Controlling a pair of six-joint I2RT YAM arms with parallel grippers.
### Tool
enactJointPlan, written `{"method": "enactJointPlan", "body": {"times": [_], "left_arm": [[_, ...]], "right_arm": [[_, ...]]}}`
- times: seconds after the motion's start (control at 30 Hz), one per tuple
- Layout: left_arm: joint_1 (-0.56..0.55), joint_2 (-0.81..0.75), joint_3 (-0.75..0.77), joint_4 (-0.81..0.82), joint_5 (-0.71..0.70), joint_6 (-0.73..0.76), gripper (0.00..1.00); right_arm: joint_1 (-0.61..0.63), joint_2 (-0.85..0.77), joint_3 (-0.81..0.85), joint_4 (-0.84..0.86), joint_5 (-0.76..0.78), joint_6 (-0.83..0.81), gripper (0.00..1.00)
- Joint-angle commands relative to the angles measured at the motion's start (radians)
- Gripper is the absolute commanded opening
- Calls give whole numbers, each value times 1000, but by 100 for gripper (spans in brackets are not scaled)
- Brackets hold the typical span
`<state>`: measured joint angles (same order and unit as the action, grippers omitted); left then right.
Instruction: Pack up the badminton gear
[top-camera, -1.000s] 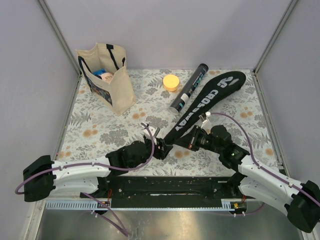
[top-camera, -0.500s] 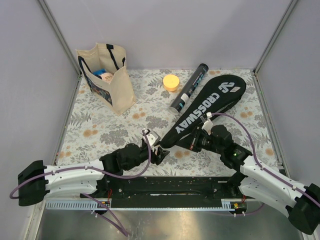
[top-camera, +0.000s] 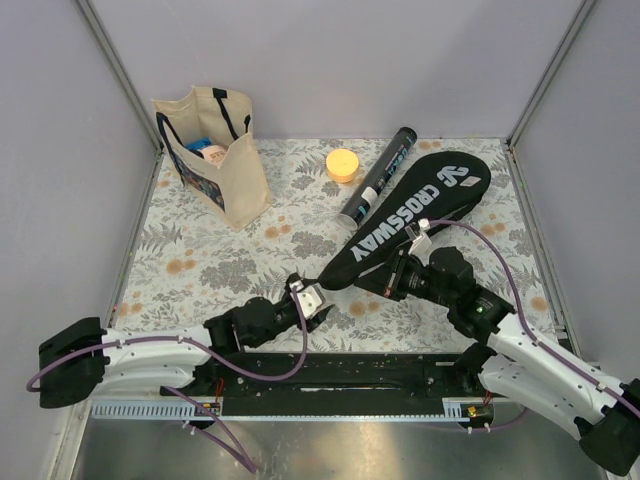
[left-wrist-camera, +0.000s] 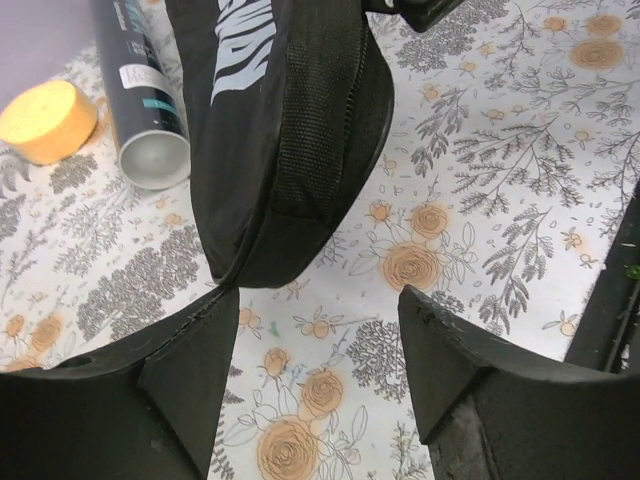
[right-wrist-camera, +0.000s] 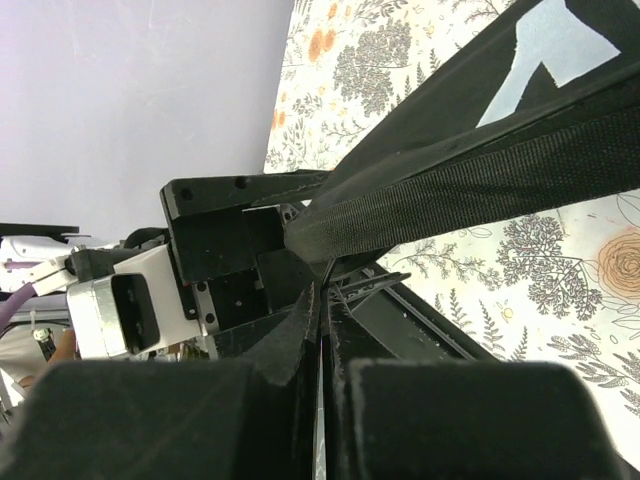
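Note:
The narrow end of the cover lies loose ahead of my left gripper. Next, I pinch its tip (top-camera: 326, 283) with that gripper and hold it still while my right gripper pulls the zipper.
The black racket-shaped "CROSSWAY" cover (top-camera: 410, 212) slants over the flowered table, its narrow end (left-wrist-camera: 290, 230) held up off it and pointing at my left gripper (left-wrist-camera: 320, 300). That gripper (top-camera: 313, 297) is open just short of the narrow end, with only tablecloth between its fingers. My right gripper (right-wrist-camera: 325, 285) is shut at the cover's lower edge (right-wrist-camera: 480, 180), pinching a thin bit of it near the narrow end; in the top view it (top-camera: 393, 275) sits right beside the cover. The long black lettered tube (top-camera: 378, 176) lies next to the cover, open end (left-wrist-camera: 152, 158) toward me.
A beige tote bag (top-camera: 215, 155) with dark handles stands at the back left. A round yellow object (top-camera: 342, 163) sits left of the tube. A black rail (top-camera: 340, 372) runs along the near edge between the arm bases. Grey walls close in the table on three sides.
The left gripper has opened wider and drawn back from the cover's narrow end. The cover has turned its lettered face more fully upward, shifting slightly with the right gripper, its narrow end still held in the air.

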<state>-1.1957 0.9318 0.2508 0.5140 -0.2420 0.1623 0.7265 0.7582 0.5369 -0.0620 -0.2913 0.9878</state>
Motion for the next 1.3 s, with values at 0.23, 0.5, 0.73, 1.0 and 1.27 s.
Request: {"method": "enactJointPlan", "body": {"times": [0.23, 0.5, 0.73, 1.0, 1.27], "left_arm": [[-2, 116, 12, 299, -100, 138, 63], [-2, 121, 48, 247, -25, 160, 34], [-2, 108, 79, 201, -28, 106, 0], [-2, 157, 126, 181, -49, 95, 0], [-2, 165, 131, 202, -62, 56, 0]], "right_arm": [[4, -54, 48, 31, -43, -18, 0], [4, -39, 37, 44, -48, -31, 0], [5, 39, 127, -91, -123, -215, 0], [108, 167, 201, 11, -229, -196, 0], [168, 205, 181, 28, -148, -190, 0]]}}
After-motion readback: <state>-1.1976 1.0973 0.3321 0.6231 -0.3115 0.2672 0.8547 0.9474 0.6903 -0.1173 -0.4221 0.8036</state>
